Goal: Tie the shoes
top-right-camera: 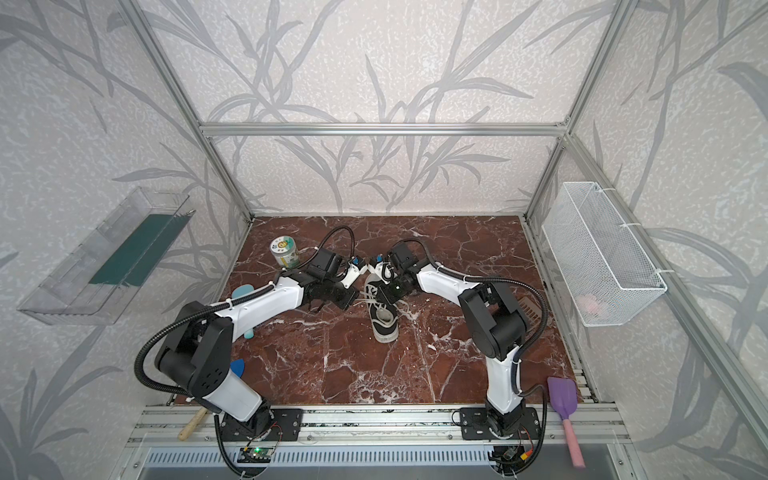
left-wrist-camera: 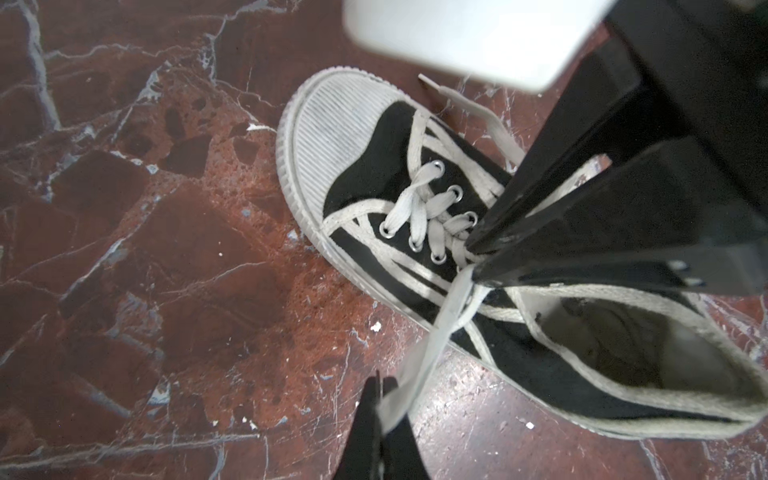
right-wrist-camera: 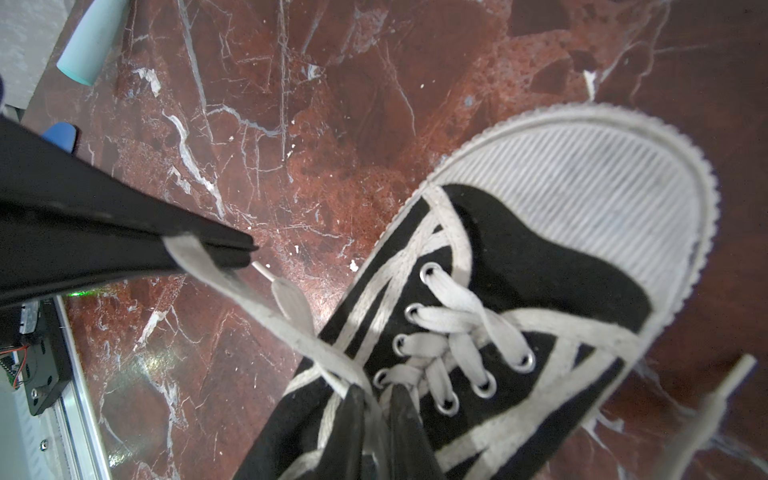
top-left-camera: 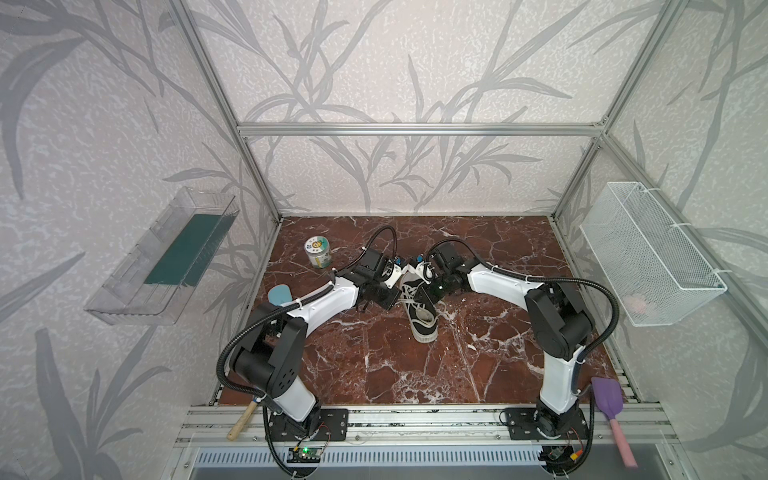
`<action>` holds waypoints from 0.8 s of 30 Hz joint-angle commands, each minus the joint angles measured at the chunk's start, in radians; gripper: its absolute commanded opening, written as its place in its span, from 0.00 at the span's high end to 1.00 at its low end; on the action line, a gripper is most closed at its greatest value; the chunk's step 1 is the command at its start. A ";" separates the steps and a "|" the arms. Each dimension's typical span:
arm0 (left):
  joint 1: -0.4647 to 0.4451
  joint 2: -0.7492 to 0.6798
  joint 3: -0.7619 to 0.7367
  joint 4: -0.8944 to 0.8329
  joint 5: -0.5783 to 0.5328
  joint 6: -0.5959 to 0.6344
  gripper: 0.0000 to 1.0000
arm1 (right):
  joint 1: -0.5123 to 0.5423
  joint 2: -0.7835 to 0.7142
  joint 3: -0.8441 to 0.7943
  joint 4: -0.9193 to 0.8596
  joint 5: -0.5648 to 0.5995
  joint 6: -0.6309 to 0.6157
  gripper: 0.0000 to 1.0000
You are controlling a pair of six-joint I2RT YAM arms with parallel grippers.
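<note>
My left gripper needs to open, take that lace tip (right-wrist-camera: 262,270) and pull, because it holds the white lace by its bend while the lace tip hangs slack.
One black shoe (top-left-camera: 424,324) (top-right-camera: 384,324) with a white toe cap lies mid-table, toe toward the back wall. In the left wrist view my left gripper (left-wrist-camera: 384,384) is shut on a white lace (left-wrist-camera: 432,345) that runs taut up to the shoe (left-wrist-camera: 395,137). My right gripper (left-wrist-camera: 476,259) meets that lace over the top eyelets. In the right wrist view my right gripper (right-wrist-camera: 376,392) sits on the shoe (right-wrist-camera: 540,249), its jaws closed with a lace between them. The left gripper (right-wrist-camera: 249,251) pinches the lace (right-wrist-camera: 249,291) beside the shoe. A loose lace end (right-wrist-camera: 291,299) lies on the table.
A tin can (top-left-camera: 318,251) stands behind the left arm and a teal object (top-left-camera: 279,294) lies beside it. At the front lie a purple spatula (top-left-camera: 609,403) and a wooden handle (top-left-camera: 241,419). A wire basket (top-left-camera: 652,257) and a clear bin (top-left-camera: 162,257) hang on the side walls.
</note>
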 commanded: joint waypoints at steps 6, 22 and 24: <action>-0.001 0.003 0.049 -0.164 -0.131 0.091 1.00 | -0.008 0.038 0.004 -0.066 0.059 0.015 0.87; -0.012 -0.043 -0.002 -0.083 -0.056 0.061 0.74 | -0.007 0.034 0.001 -0.036 0.000 0.028 0.88; -0.006 -0.082 -0.056 0.011 -0.004 0.014 0.56 | -0.006 0.031 0.000 -0.025 -0.023 0.030 0.88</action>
